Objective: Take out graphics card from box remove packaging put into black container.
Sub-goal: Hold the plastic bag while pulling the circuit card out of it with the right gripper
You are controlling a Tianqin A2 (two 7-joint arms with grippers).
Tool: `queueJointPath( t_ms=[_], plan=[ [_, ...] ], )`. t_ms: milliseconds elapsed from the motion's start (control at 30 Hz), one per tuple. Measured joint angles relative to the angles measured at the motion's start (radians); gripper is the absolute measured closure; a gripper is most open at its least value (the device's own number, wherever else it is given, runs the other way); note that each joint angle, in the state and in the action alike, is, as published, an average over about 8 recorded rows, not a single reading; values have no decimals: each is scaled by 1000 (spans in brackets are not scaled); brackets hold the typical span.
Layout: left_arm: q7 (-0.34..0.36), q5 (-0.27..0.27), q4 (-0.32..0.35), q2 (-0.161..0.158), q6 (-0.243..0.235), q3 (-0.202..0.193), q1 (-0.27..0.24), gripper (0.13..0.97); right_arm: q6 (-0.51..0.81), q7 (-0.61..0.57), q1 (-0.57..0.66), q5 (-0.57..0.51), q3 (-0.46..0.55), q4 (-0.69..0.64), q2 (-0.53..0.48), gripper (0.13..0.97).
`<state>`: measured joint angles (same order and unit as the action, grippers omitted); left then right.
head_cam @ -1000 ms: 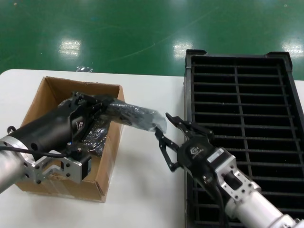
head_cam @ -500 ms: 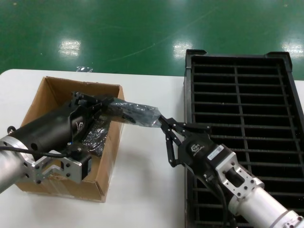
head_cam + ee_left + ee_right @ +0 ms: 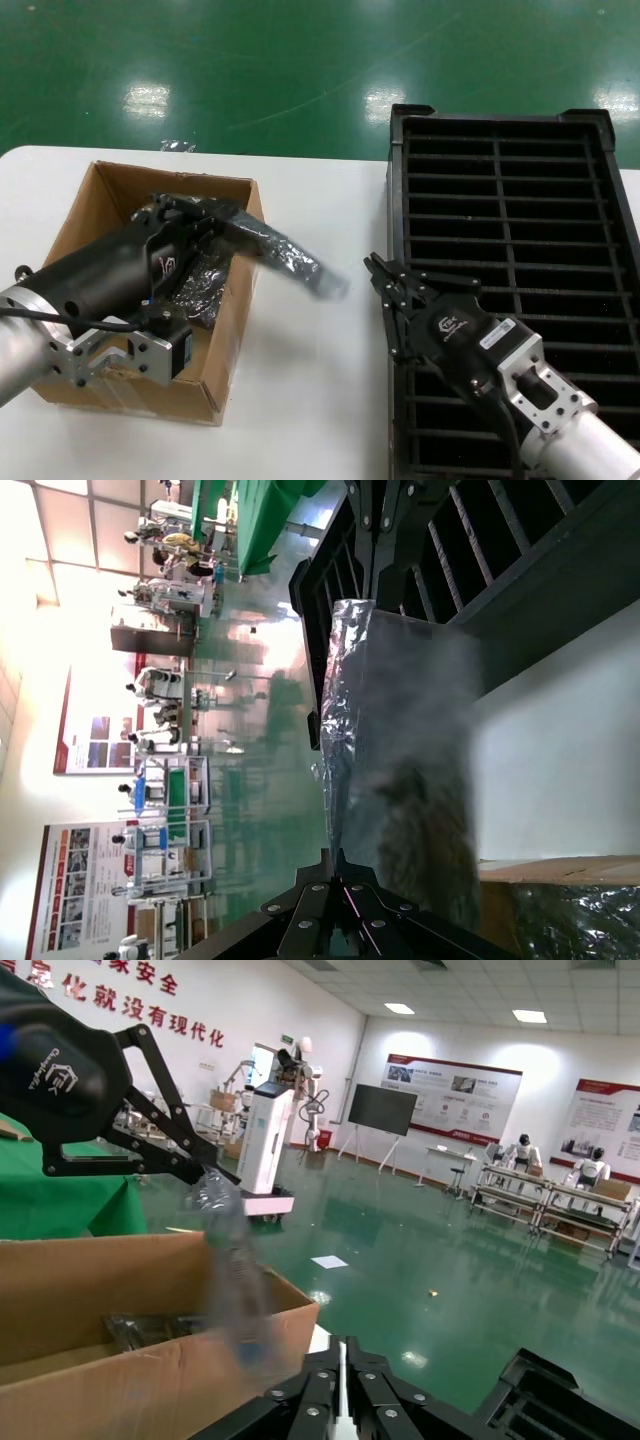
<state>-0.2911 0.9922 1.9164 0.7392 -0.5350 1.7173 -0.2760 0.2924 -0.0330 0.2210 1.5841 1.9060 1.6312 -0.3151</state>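
My right gripper is shut short of the bag's loose end, so it should move nearer and reach into that end [image 3: 326, 283] of the bag for the card while my left gripper holds the bag.
My left gripper [image 3: 230, 214] hangs over the brown box [image 3: 232, 345], shut on one end of the crinkly packaging [image 3: 290, 262]. The bag slants down to the right past the box's rim, blurred by motion. From the left wrist, the packaging [image 3: 385, 710] stretches away from the shut gripper [image 3: 336, 856], with a dark blur inside. The graphics card itself is hidden. My right gripper [image 3: 376, 264] is shut on nothing, a short gap right of the bag's free end, at the black container's [image 3: 396, 180] left rim. From the right wrist, that gripper [image 3: 343, 1344] faces the bag [image 3: 232, 1260].
More shiny bagged boards [image 3: 204, 284] lie inside the box. The white table [image 3: 310, 400] runs between the box and the container. The container's slots [image 3: 520, 215] hold nothing that I can see. Green floor lies beyond the table's far edge.
The right gripper, open at the bag's free end a second ago, closed there, then drew back toward me, shut. The bag's free end has swung downward. The left arm stayed put.
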Motion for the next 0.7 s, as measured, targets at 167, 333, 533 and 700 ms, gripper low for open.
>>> queueJointPath(
  t_ms=[167,333,533,700],
  plan=[
    [0,0,0,0,0,0,0,958,13,-28,-9,31,-11,5,-5,958],
    [0,0,0,0,0,0,0,958,31,-47,-16,52,-11,20,-10,958],
    [0,0,0,0,0,0,0,958,54,-55,-23,62,3,44,-19,958],
    [0,0,0,0,0,0,0,958,64,-54,-23,64,12,56,-27,876]
  ],
)
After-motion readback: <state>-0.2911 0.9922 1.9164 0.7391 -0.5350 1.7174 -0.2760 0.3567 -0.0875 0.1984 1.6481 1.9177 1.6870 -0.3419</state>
